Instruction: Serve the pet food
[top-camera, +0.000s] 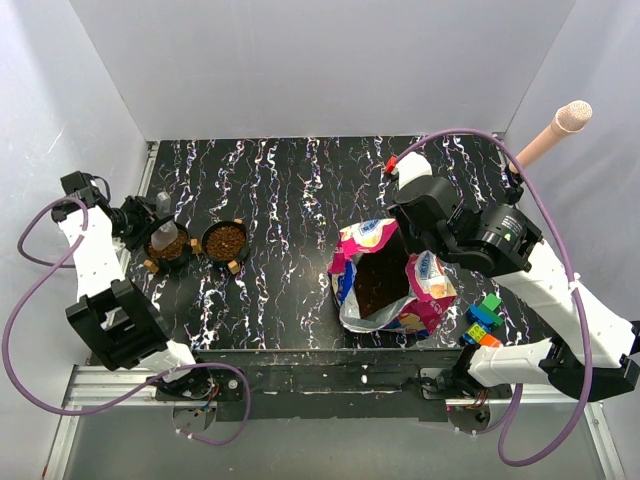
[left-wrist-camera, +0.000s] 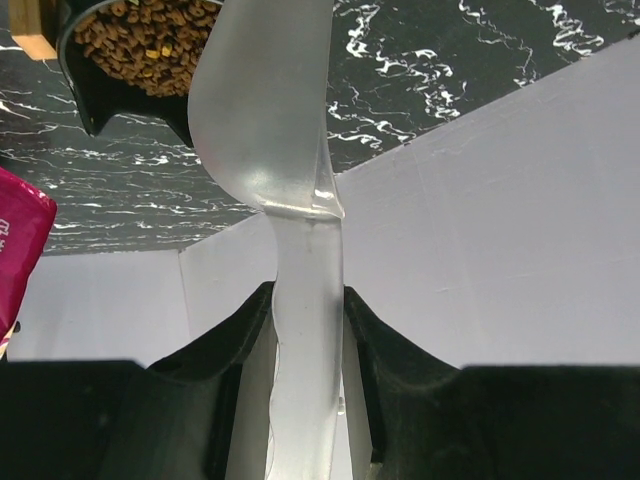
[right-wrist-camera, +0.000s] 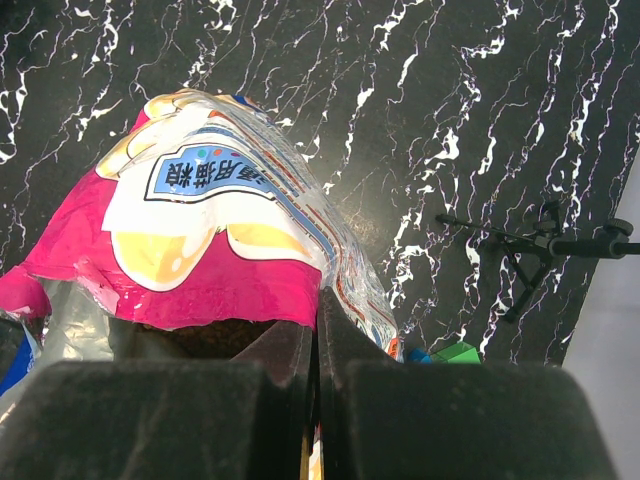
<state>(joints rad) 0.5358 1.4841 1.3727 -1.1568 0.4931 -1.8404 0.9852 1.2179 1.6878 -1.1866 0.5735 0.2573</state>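
My left gripper needs to release the see-through plastic scoop on the black marbled table (top-camera: 273, 277), in the space between the bowls and the magenta-and-blue bag.
Two black bowls hold brown pet food: the left bowl (top-camera: 168, 245) and the right bowl (top-camera: 226, 241). My left gripper (top-camera: 140, 222) is shut on the handle of a translucent plastic scoop (left-wrist-camera: 265, 100), whose cup hangs over the left bowl (left-wrist-camera: 140, 40). In the left wrist view the handle sits squeezed between both fingers (left-wrist-camera: 250, 330). The magenta-and-blue bag (top-camera: 385, 285) lies open at centre right, with dark pet food (top-camera: 378, 280) showing inside. My right gripper (right-wrist-camera: 318, 325) is shut on the bag's torn upper rim (right-wrist-camera: 220, 290) and holds the mouth up.
Colourful toy blocks (top-camera: 483, 322) sit right of the bag near the front edge, and a green one (right-wrist-camera: 455, 352) shows past my right fingers. A pink-tipped rod (top-camera: 555, 130) leans in at the back right. White walls enclose the black marbled table (top-camera: 300, 190).
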